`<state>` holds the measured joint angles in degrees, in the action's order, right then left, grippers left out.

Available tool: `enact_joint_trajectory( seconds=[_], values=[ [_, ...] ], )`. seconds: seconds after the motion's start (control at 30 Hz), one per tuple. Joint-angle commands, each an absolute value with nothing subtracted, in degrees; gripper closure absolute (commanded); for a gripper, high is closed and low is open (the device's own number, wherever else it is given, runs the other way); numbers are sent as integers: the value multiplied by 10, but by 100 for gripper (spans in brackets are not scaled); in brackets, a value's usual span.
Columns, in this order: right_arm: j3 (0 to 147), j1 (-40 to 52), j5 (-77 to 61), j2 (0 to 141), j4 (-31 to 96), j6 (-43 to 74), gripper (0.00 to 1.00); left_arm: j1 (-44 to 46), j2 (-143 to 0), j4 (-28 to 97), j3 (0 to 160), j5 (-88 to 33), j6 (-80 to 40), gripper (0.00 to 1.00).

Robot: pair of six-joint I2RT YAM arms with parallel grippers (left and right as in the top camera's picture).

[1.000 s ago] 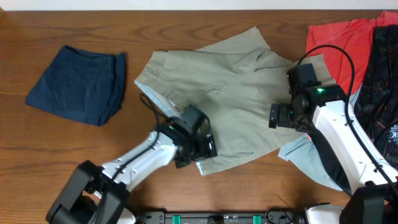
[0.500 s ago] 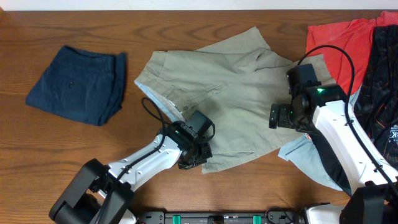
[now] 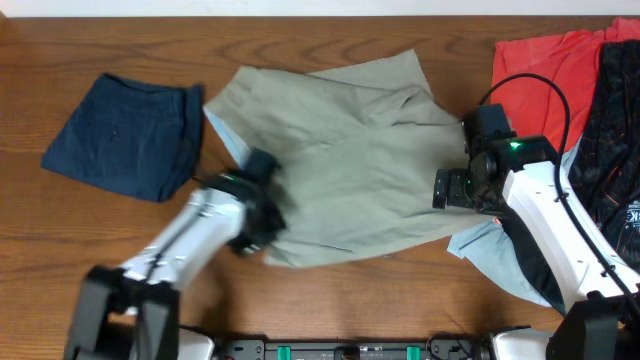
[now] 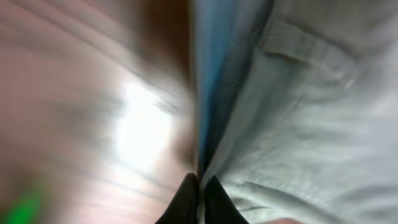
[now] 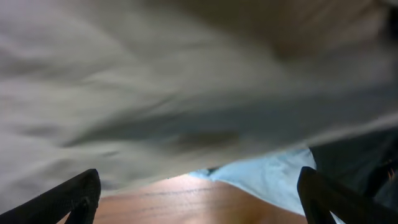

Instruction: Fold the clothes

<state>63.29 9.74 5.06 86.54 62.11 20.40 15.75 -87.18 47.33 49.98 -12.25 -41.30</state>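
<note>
My right gripper is next to grab the khaki garment by its near corner (image 3: 476, 217) (image 5: 298, 142) beside the light blue cloth, opposite the end that my left gripper holds.
A khaki garment (image 3: 350, 160) lies spread across the middle of the wooden table (image 3: 60, 250). My left gripper (image 3: 258, 205) is at its lower left edge, blurred by motion. In the left wrist view the left gripper (image 4: 200, 186) is shut on the edge of the khaki garment (image 4: 311, 93), whose pale blue inner side (image 4: 217, 74) shows. My right gripper (image 3: 447, 188) stands at the garment's right edge. In the right wrist view the right gripper (image 5: 198, 183) is open above the khaki garment (image 5: 186, 81), near its edge.
A folded navy garment (image 3: 125, 135) lies at the left. A red garment (image 3: 545, 70) and a black patterned one (image 3: 620, 130) are heaped at the right edge. A light blue cloth (image 3: 500, 255) lies under the right arm, beside the khaki one.
The left gripper has shut on the khaki garment's lower edge and swung left with it, and the garment now lies flatter and wider. The right arm has not moved.
</note>
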Motion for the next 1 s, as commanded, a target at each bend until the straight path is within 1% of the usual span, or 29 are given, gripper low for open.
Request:
enact_joint_trajectory(
  seconds=[0.0,0.03,0.1,0.2,0.23,0.3,0.33,0.37,0.47,0.6,0.7,0.83,0.97],
  values=[
    [636,93,38,857,624,212,1,49,-832,520,558,-70,-341,94],
    [636,93,28,857,624,212,1,14,-825,542,571,-80,-341,94],
    [636,93,16,857,624,212,1,-27,-813,570,579,-117,-341,94],
    [636,93,-16,857,625,212,1,-61,-801,623,578,-161,-341,94],
    [636,93,-30,857,625,212,1,-62,-801,641,578,-160,-341,90],
    [636,93,-58,857,625,212,1,-61,-801,667,576,-160,-341,45],
    [636,93,-75,857,623,212,1,-58,-801,677,572,-160,-341,33],
    [636,94,-92,857,622,212,1,-55,-801,686,568,-158,-340,30],
    [636,94,-125,857,631,212,1,-50,-801,706,556,-158,-316,30],
    [635,94,-123,857,653,213,1,-50,-801,745,554,-143,-304,30],
    [633,94,-123,857,671,236,1,-50,-801,770,550,-143,-302,30],
    [614,96,-124,857,693,273,1,-50,-800,766,528,-144,-305,30],
    [572,98,-161,857,685,298,1,-50,-800,727,485,-144,-329,32]
  ],
)
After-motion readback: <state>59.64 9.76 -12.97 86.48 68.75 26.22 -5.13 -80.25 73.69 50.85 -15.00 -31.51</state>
